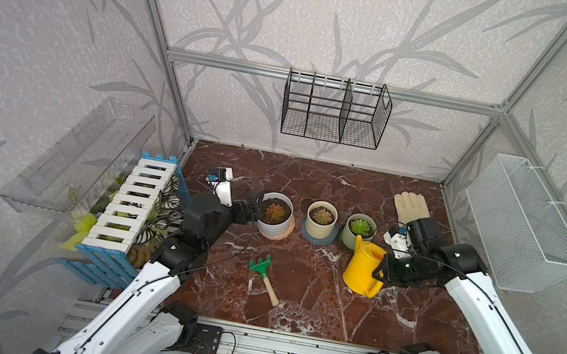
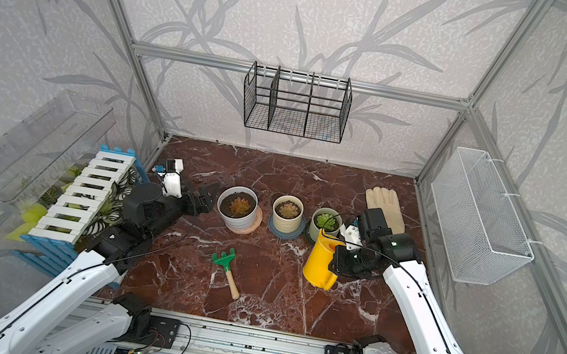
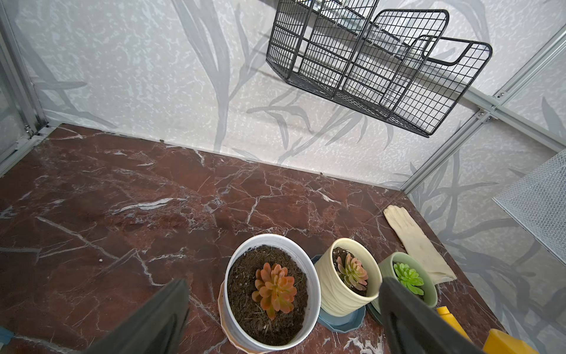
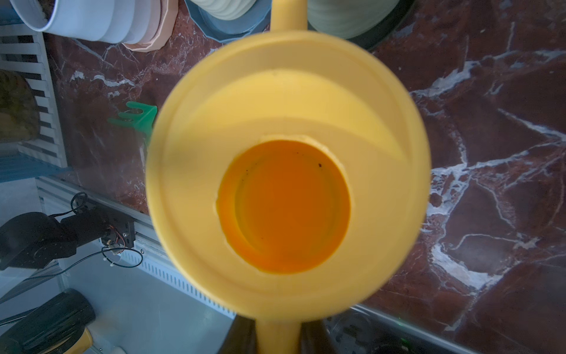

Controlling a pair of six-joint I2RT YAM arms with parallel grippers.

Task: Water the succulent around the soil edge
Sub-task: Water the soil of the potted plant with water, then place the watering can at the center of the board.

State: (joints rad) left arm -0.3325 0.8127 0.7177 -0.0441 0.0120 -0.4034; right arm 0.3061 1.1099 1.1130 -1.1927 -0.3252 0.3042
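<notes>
I will use my right gripper to set the yellow watering can down on the table [image 1: 316,278], in front of the cream pot.
Three potted succulents stand in a row at mid table: an orange one [image 1: 273,212] in a white pot [image 1: 274,228], a pinkish one [image 1: 322,215] in a cream pot [image 1: 320,228], and a green one [image 1: 360,226] in a green pot [image 1: 349,239]. My right gripper [image 1: 381,272] [image 4: 277,334] is shut on the handle of a yellow watering can [image 1: 360,270] [image 4: 288,122]. The can is upright, its spout by the green pot's front rim. My left gripper [image 1: 255,206] [image 3: 283,285] is open beside the white pot [image 3: 312,285], touching nothing.
A green hand rake [image 1: 260,266] lies in front of the pots. A cream glove [image 1: 411,206] lies at the back right. A blue and white crate [image 1: 128,209] of plants stands at the left edge. Wire baskets [image 1: 335,110] [image 1: 525,224] hang on the walls.
</notes>
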